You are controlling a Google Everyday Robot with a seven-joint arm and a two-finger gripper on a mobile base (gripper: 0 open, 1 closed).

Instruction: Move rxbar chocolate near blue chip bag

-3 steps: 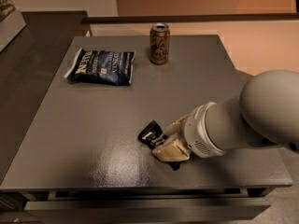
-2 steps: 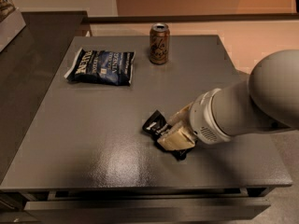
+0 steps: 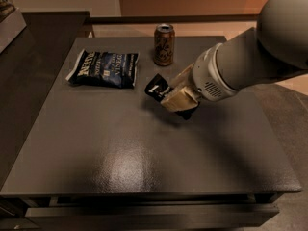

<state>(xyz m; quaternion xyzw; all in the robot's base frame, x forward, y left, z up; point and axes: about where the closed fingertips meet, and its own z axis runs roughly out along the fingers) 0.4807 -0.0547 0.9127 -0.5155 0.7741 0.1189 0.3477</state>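
The robot's gripper should release the rxbar chocolate, now held above the dark table, against the blue chip bag's front corner (image 3: 134, 86), on the side by the drink can.
The rxbar chocolate (image 3: 157, 87) is a small flat black wrapper with white lettering, held in my gripper (image 3: 177, 101) above the dark table (image 3: 120, 153), a little right of the middle. The gripper's tan fingers (image 3: 174, 100) are shut on the bar's right part; its left end sticks out toward the chip bag. The blue chip bag (image 3: 103, 69) lies flat at the table's back left, a short gap left of the bar. My grey arm (image 3: 250, 57) reaches in from the upper right.
A gold-brown drink can (image 3: 164, 44) stands upright at the table's back, just behind the gripper. A dark counter (image 3: 29, 37) runs along the left. The table's front edge (image 3: 144, 194) is near the bottom of the view.
My gripper has lifted the bar from the front right of the table and carried it back, toward the chip bag. The bag and can have not moved.
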